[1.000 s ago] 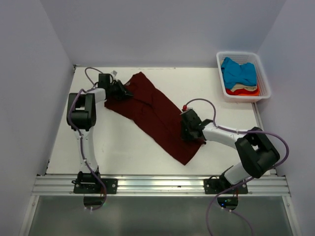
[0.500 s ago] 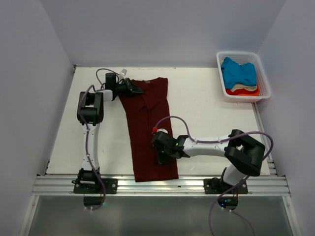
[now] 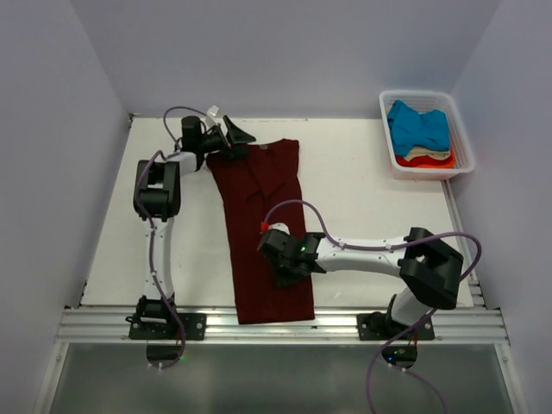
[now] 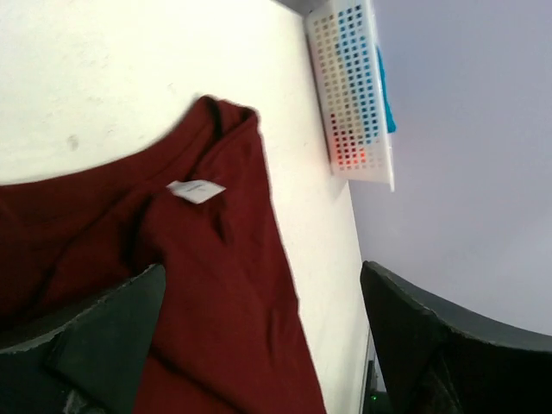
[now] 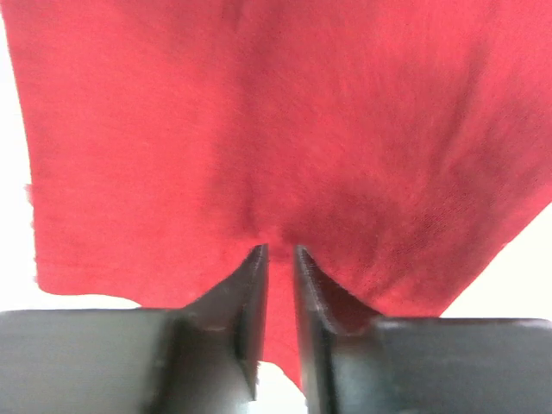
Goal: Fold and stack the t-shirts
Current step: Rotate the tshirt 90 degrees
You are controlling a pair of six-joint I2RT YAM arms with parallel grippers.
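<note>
The folded-in side's inner edge (image 3: 259,185), in the middle of the dark maroon t-shirt just below its white collar tag, will be gripped by my left gripper.
The dark maroon t-shirt (image 3: 259,216) lies flat in a long strip from the far left of the table to the near edge. Its collar end with a white tag (image 4: 196,191) points away. My left gripper (image 3: 231,141) hovers at that collar end, jaws wide open over the cloth (image 4: 207,259) and holding nothing. My right gripper (image 3: 285,259) is low over the shirt's near half; its fingers stand a narrow gap apart (image 5: 280,250), with the cloth (image 5: 302,112) puckered at their tips. Blue (image 3: 418,125), cream (image 3: 423,153) and orange-red (image 3: 429,161) t-shirts sit in the basket.
The white slatted basket (image 3: 461,129) stands at the far right corner, also seen in the left wrist view (image 4: 354,95). Grey walls close in the table on three sides. A metal rail (image 3: 285,323) runs along the near edge by the arm bases.
The shirt went from lying diagonally to lying lengthwise as my right arm swung left. My left gripper has opened and let go of the collar; my right jaws have parted slightly.
</note>
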